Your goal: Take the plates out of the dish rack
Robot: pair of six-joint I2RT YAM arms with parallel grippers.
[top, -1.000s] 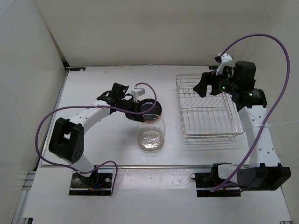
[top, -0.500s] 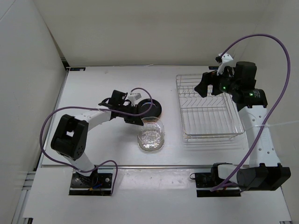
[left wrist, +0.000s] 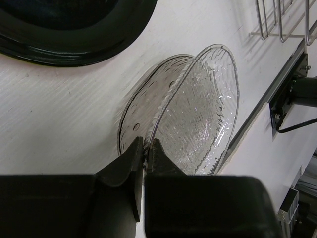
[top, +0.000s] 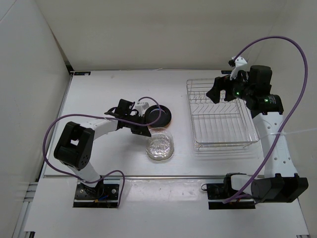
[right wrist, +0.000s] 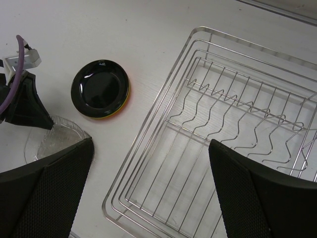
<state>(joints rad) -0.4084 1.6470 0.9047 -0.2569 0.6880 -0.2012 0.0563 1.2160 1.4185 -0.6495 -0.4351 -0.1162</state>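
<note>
Next, my left gripper releases the clear plate between the black plate and the table's front edge [top: 160,148] [left wrist: 176,119].
The clear plate [top: 160,147] lies low over the table, tilted, one edge resting on another clear plate. My left gripper [top: 145,131] is shut on its near rim; in the left wrist view my gripper [left wrist: 145,148] pinches the rim of the clear plate [left wrist: 198,109]. The black plate [top: 159,115] sits just behind it, with an orange edge [right wrist: 118,110] showing beneath it. The lime green plate is not visible. The dish rack [top: 221,119] holds no plates. My right gripper [top: 218,92] hangs wide open above the rack [right wrist: 233,134].
White walls enclose the table at the left and back. The rack stands at the right. The left arm's purple cable [top: 148,101] loops over the black plate. The table's front edge [top: 163,176] runs just below the clear plate.
My left gripper has lowered the clear plate, which is now leaning tilted over another clear plate on the table. The right arm has not moved.
</note>
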